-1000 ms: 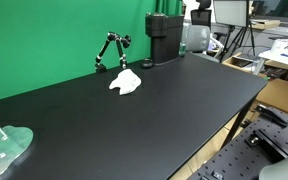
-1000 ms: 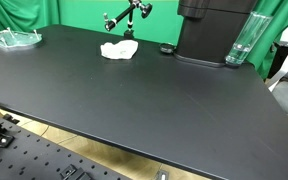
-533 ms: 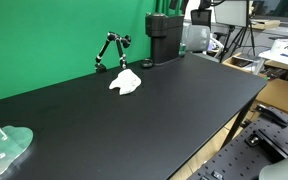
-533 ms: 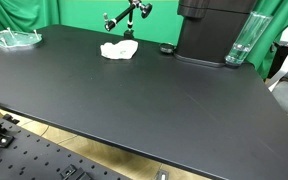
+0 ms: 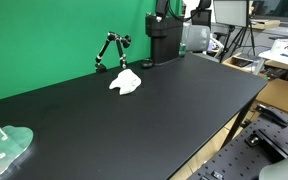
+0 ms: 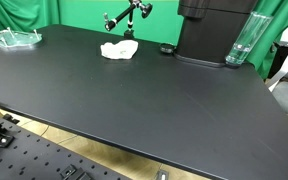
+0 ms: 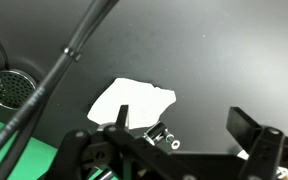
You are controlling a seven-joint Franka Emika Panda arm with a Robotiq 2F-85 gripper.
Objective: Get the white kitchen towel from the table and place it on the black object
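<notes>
My gripper should go next to the white kitchen towel's side (image 5: 129,74) (image 7: 139,118) that is nearest the black jointed stand and close there.
The white kitchen towel (image 5: 126,82) lies crumpled on the black table, near the green backdrop; it also shows in the other exterior view (image 6: 117,49). The black object, a tall black machine (image 5: 164,40), stands at the table's back edge and shows in both exterior views (image 6: 209,30). In the wrist view my gripper (image 7: 187,125) is open and empty, high above the table. The towel (image 7: 132,102) lies below it, just behind one finger (image 7: 123,117). A dark part of the arm (image 5: 163,6) shows above the machine.
A black jointed stand (image 5: 111,50) stands right behind the towel (image 6: 127,17). A small black disc (image 6: 166,49) lies beside the machine. A clear glass (image 6: 242,40) stands by the machine. A clear plastic piece (image 5: 4,148) lies at the table's far end. A cable (image 7: 74,50) crosses the wrist view.
A dark part of the arm has come into view above the black machine. The towel and the other things have not moved.
</notes>
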